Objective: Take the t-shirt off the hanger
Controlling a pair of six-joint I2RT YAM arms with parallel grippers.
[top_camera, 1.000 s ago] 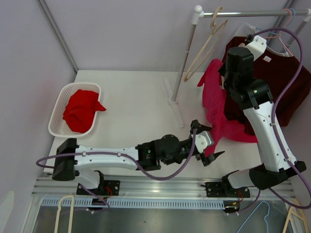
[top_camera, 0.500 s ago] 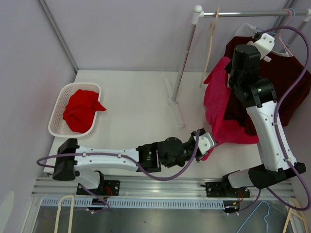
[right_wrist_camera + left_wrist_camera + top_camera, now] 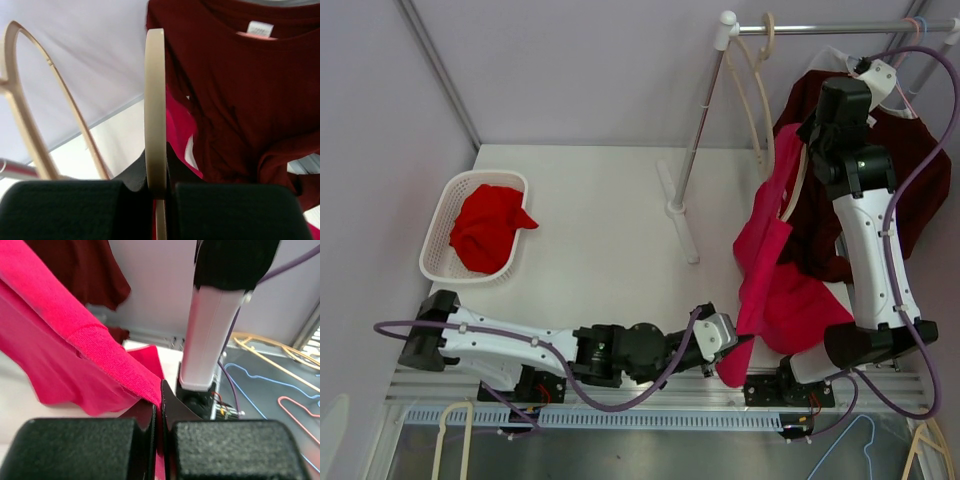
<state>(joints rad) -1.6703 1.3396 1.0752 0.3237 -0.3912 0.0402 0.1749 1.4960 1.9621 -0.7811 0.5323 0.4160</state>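
My right gripper will hang the cream hanger on the rail [image 3: 817,29] between the empty hanger and the dark red t-shirt.
A bright pink t-shirt [image 3: 770,270] hangs stretched from a cream hanger [image 3: 761,110] down toward the table's near edge. My left gripper [image 3: 734,346] is shut on its lower hem; in the left wrist view the pink t-shirt [image 3: 60,345] runs into the closed left gripper [image 3: 160,407]. My right gripper [image 3: 808,135] is raised near the rail, shut on the hanger. The right wrist view shows the hanger's cream bar [image 3: 155,95] clamped in the right gripper [image 3: 156,175], with the pink t-shirt [image 3: 179,132] just behind it.
A dark red t-shirt [image 3: 910,165] hangs on the rail [image 3: 840,27] at the right, behind my right arm. The rack's pole [image 3: 698,125] stands mid-table. A white basket [image 3: 438,215] holds a red garment [image 3: 485,228] at left. Loose hangers [image 3: 280,352] lie beyond the table's edge.
My left gripper shut on the pink t-shirt's hem and drew back toward the near edge. The right gripper moved the hanger to the right, stretching the shirt.
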